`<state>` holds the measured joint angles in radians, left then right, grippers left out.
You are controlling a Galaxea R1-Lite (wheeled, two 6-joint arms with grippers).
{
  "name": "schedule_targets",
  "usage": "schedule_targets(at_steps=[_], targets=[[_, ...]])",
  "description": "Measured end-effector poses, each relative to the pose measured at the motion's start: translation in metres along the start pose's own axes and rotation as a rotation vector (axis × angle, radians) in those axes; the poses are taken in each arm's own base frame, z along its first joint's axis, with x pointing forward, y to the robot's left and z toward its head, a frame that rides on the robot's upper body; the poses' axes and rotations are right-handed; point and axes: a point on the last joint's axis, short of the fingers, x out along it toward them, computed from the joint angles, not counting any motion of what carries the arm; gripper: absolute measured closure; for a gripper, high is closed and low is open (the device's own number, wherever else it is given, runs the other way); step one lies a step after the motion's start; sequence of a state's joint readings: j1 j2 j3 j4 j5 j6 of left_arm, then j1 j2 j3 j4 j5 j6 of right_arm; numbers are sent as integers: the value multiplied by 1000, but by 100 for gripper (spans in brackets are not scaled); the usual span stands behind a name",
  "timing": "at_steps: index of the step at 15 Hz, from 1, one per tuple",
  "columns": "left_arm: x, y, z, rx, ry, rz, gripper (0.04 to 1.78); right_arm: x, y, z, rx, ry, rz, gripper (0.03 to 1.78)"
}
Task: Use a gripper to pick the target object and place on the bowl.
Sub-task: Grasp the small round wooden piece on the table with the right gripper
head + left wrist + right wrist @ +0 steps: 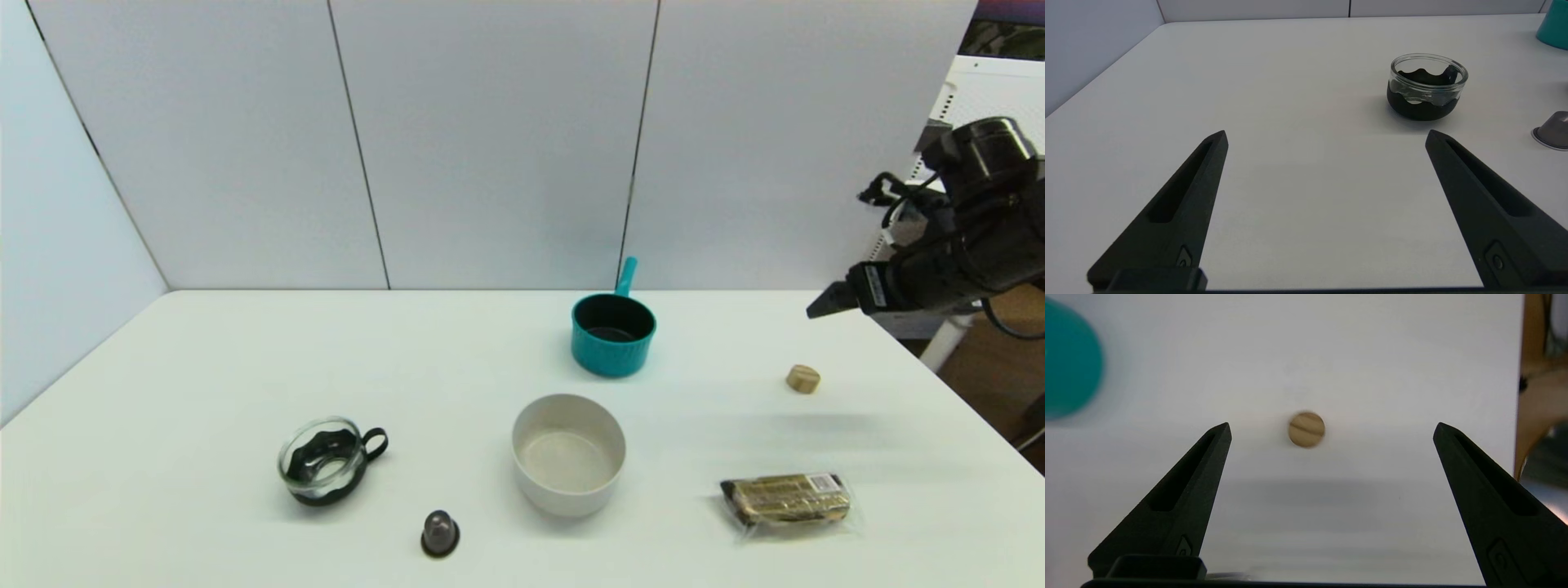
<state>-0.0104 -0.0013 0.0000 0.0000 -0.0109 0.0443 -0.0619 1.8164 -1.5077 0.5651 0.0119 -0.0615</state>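
Note:
The small tan wooden cylinder should go to the off-white bowl, so my right gripper needs to close on the cylinder's round side (802, 382) (1307, 429).
The small tan wooden cylinder (803, 378) stands on the white table at the right, and shows from above in the right wrist view (1306, 429). My right gripper (820, 309) hangs open and empty in the air above and a little behind it; its jaws (1331, 430) are wide apart. The off-white bowl (569, 453) sits empty at the table's middle front, well left of the cylinder. My left gripper (1326, 138) is open and empty over bare table at the left; it does not show in the head view.
A teal pot (612, 333) with a handle stands behind the bowl. A glass cup in a black holder (325, 460) and a dark grey capsule (440, 532) are at front left. A wrapped brown bar (787, 499) lies at front right. The table's right edge (963, 392) is near the cylinder.

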Motion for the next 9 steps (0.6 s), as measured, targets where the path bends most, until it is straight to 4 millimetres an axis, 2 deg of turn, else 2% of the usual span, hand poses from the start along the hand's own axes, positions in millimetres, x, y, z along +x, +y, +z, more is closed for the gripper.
schedule_targets(at_steps=[3,9], targets=[[0,0,0,0,0,0,11,24,1,-11,3,176,15,10],[0,0,0,0,0,0,11,66,6,-17,-6,290,47,10]])
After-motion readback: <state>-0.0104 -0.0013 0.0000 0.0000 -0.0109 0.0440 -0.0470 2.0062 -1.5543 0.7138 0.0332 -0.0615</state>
